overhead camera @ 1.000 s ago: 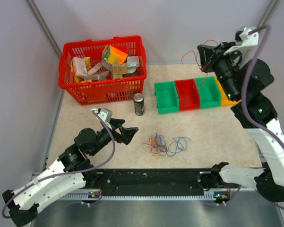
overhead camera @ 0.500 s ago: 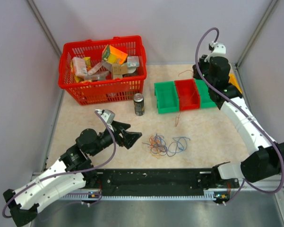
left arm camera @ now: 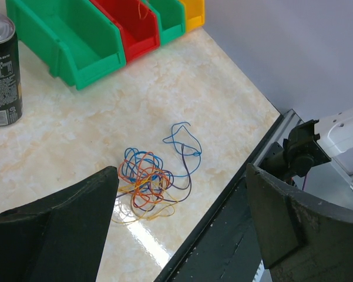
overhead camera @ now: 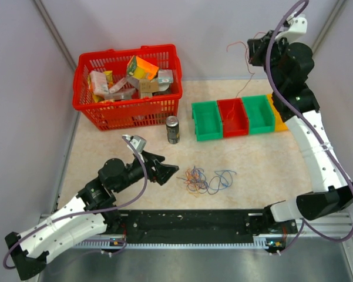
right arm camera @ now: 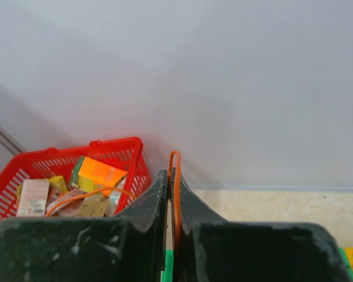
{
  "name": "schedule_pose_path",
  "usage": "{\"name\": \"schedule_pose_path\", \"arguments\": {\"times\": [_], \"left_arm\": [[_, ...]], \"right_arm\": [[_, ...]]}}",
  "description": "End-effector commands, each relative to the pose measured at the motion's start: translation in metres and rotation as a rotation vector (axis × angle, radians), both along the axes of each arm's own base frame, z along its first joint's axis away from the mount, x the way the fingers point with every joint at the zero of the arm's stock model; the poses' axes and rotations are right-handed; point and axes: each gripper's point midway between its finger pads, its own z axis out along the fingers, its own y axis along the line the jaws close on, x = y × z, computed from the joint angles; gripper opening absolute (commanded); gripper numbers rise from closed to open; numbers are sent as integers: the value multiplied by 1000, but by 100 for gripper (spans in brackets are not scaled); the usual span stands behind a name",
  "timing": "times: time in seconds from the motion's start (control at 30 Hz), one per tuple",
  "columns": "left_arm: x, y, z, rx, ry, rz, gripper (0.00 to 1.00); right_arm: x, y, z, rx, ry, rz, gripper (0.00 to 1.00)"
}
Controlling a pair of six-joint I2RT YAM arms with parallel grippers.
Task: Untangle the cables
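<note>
The orange cable lies in the tangle at the table's front middle. Next, my left gripper closes on the loops (overhead camera: 192, 178) (left arm camera: 144, 183) of that cable.
A loose tangle of thin cables (overhead camera: 205, 179) in orange, blue, purple and yellow lies on the table's front middle; it also shows in the left wrist view (left arm camera: 153, 179). My left gripper (overhead camera: 167, 171) is open, low over the table just left of the tangle. My right gripper (overhead camera: 255, 51) is raised high at the back right, shut on an orange-red cable (right arm camera: 175, 188) that loops above its tips and hangs down toward the red bin (overhead camera: 242, 88).
A red basket (overhead camera: 127, 108) full of boxes stands at the back left. A dark can (overhead camera: 172, 129) stands before it. A row of green, red, green and yellow bins (overhead camera: 208, 121) lies at the back right. The black front rail (overhead camera: 188, 223) borders the table.
My right arm has swung back and slightly down with the orange-red cable. My left gripper has edged right toward the tangle.
</note>
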Motion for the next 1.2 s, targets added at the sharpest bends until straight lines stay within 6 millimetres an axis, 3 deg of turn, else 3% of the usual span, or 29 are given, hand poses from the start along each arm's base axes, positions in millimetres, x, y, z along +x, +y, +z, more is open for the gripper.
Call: {"name": "schedule_pose_path", "arguments": {"times": [0.0,0.13,0.3,0.53,0.77,0.9,1.03,1.17], "left_arm": [[0,-3,7,-37,-6,-9,93],[0,0,5,-30,-3,3,93],[0,0,4,-30,1,4,93],[-1,-4,1,-32,25,-8,93],[-3,-12,-4,-36,75,-33,93],[-3,-15,-7,-35,106,-39,93],[-3,-18,-9,-31,132,-48,93],[-2,-20,-13,-22,156,-44,93]], "right_arm": [[21,6,4,-47,-16,-3,0],[36,7,-14,-78,9,-18,0],[47,8,-69,-96,93,-29,0],[24,-5,-153,-49,220,-76,0],[13,-27,-244,-134,419,-176,0],[22,-24,-271,-185,519,-173,0],[44,-20,-299,-226,601,-184,0],[66,-13,-313,-218,628,-187,0]]}}
